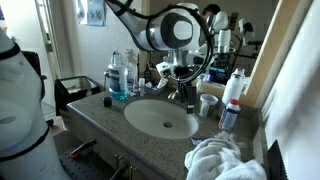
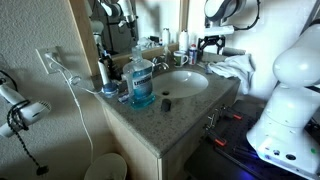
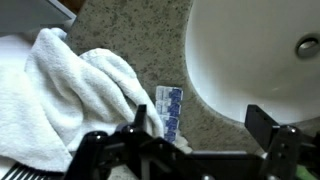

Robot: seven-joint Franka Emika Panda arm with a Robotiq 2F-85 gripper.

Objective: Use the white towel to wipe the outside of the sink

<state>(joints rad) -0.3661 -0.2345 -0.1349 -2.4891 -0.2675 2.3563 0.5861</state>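
Observation:
My gripper next goes down to close on the crumpled middle of the white towel (image 1: 228,161).
The white towel (image 1: 222,160) lies crumpled on the granite counter beside the oval white sink (image 1: 160,118). Both show in both exterior views, towel (image 2: 232,68) and sink (image 2: 180,82). In the wrist view the towel (image 3: 60,90) fills the left and the sink bowl (image 3: 250,50) the upper right. My gripper (image 3: 200,125) is open and empty. It hangs above the counter strip between towel and sink, touching neither. It also shows in both exterior views (image 1: 183,80) (image 2: 208,42).
A small blue-and-white packet (image 3: 170,110) lies on the counter by the towel's edge. A blue mouthwash bottle (image 2: 141,80), other bottles (image 1: 232,95), a cup (image 1: 207,103) and the faucet (image 1: 186,95) stand round the sink. A hair dryer (image 2: 20,112) hangs on the wall.

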